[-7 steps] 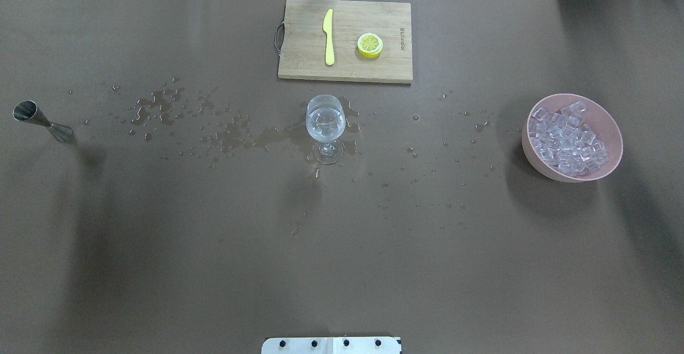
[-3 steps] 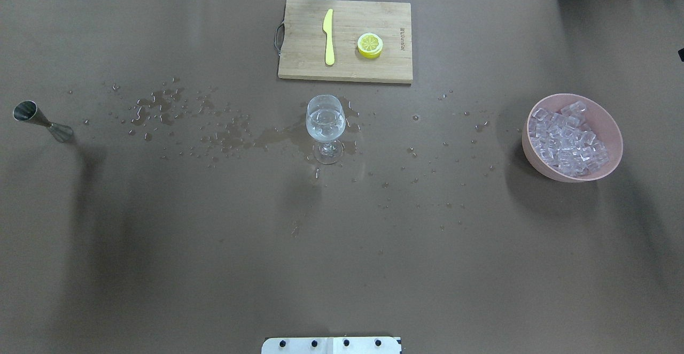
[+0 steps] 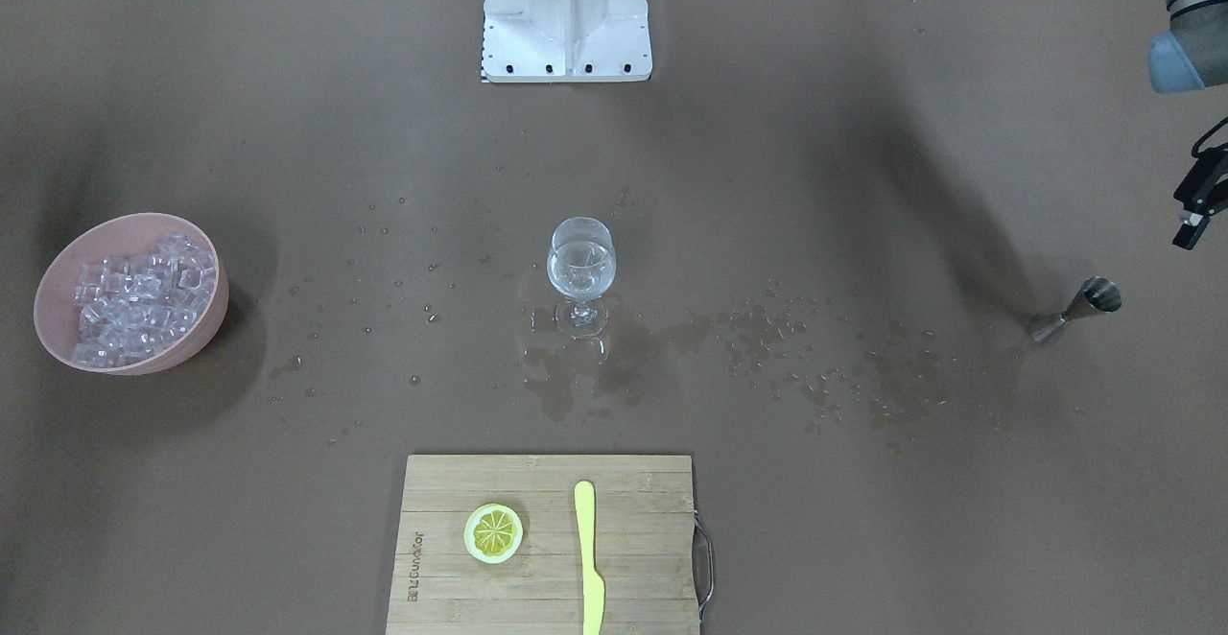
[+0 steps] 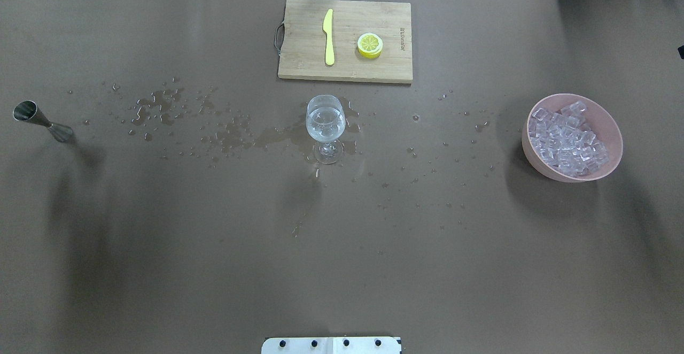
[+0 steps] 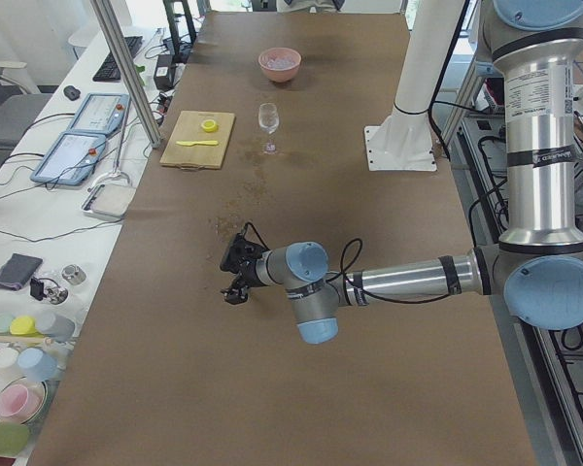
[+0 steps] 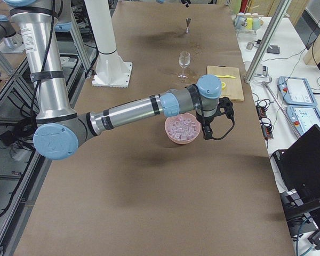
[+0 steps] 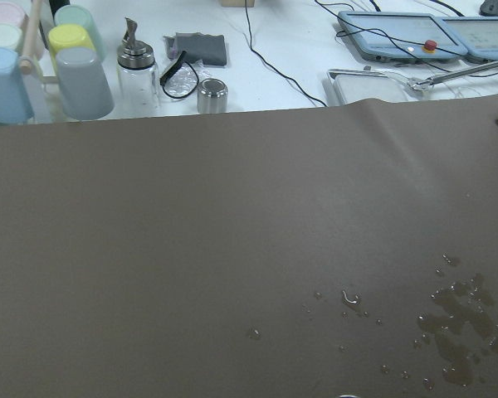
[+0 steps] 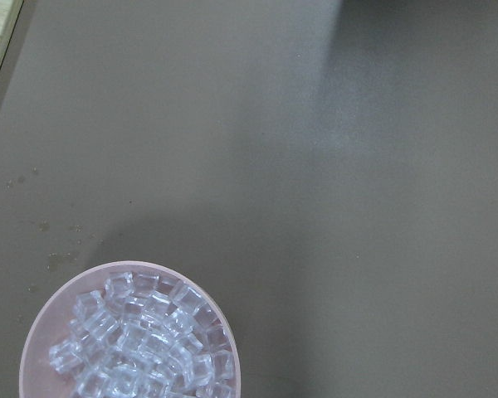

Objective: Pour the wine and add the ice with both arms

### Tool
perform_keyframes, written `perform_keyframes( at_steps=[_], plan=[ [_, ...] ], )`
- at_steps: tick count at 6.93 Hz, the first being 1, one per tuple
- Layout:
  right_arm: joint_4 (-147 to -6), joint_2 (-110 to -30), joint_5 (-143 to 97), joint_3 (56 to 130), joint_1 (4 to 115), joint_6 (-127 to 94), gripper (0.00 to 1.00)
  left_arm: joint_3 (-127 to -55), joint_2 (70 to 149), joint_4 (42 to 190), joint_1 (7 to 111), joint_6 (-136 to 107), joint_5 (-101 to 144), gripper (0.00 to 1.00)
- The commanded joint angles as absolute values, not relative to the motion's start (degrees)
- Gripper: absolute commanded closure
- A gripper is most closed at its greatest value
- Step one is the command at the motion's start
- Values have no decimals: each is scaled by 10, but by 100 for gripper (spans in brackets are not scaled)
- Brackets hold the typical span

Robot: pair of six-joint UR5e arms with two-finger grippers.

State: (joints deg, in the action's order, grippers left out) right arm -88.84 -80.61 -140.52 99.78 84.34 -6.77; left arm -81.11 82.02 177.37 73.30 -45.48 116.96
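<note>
The narrow middle (image 3: 1067, 315) of the steel jigger, just below its upper cup, should be gripped next by my left gripper.
A wine glass (image 4: 325, 124) with a little clear wine stands mid-table, also in the front view (image 3: 579, 266). A pink bowl (image 4: 526, 151) of ice (image 4: 566, 140) sits on the right; the right wrist view shows the ice (image 8: 141, 348) below. A steel jigger (image 4: 40, 120) stands at the far left. My left gripper (image 3: 1192, 227) hangs above the table near the jigger (image 3: 1074, 309), half cut off. My right gripper (image 6: 206, 133) hovers beside the bowl (image 6: 173, 140), apart from it. Both grippers are wide open.
A wooden cutting board (image 4: 344, 41) with a yellow knife (image 4: 328, 36) and a lemon half (image 4: 370, 45) lies behind the glass. Spilled drops and puddles (image 4: 230, 137) spread around the glass and towards the jigger. The white base block (image 3: 566, 11) stands at the robot's side.
A black sliver of the right gripper has come in at the overhead view's right edge, and the arm shadows have shifted. Nothing on the table has moved.
</note>
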Motion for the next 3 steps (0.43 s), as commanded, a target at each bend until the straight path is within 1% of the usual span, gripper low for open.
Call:
perform_keyframes(
  at_steps=[1, 3],
  plan=[
    [-882, -800, -1399, 1000, 843, -76, 0, -777, 830, 1808, 723, -478, 1173, 2],
    [-882, -802, -1398, 1000, 844, -77, 0, -763, 832, 1859, 723, -486, 1171, 2]
  ],
)
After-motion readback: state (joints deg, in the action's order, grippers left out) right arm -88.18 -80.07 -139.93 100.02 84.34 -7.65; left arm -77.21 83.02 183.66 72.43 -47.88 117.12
